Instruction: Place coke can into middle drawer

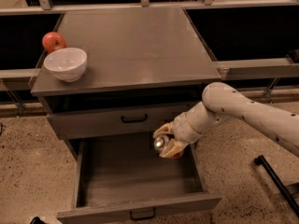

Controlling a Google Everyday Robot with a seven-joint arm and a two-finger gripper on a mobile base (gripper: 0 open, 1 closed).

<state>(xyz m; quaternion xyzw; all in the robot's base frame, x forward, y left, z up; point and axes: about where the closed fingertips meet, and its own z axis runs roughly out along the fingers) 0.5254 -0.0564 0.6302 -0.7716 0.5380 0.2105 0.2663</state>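
My gripper will let go of the coke can on the bottom of the middle drawer, toward its side (168, 178) nearest my arm.
My gripper (167, 141) is shut on the coke can (162, 143), whose silver end faces the camera with a bit of red showing below. It hangs over the right rear part of the open middle drawer (135, 178), just below the closed drawer front (117, 120) above it. The middle drawer is pulled out wide; its black handle (142, 214) shows on the front at the bottom of the view. Nothing shows inside the drawer.
A white bowl (66, 64) and a red apple (53, 42) sit at the left edge of the cabinet top (135, 45). A black bar (275, 178) lies on the speckled floor at the right. Dark shelving runs behind the cabinet.
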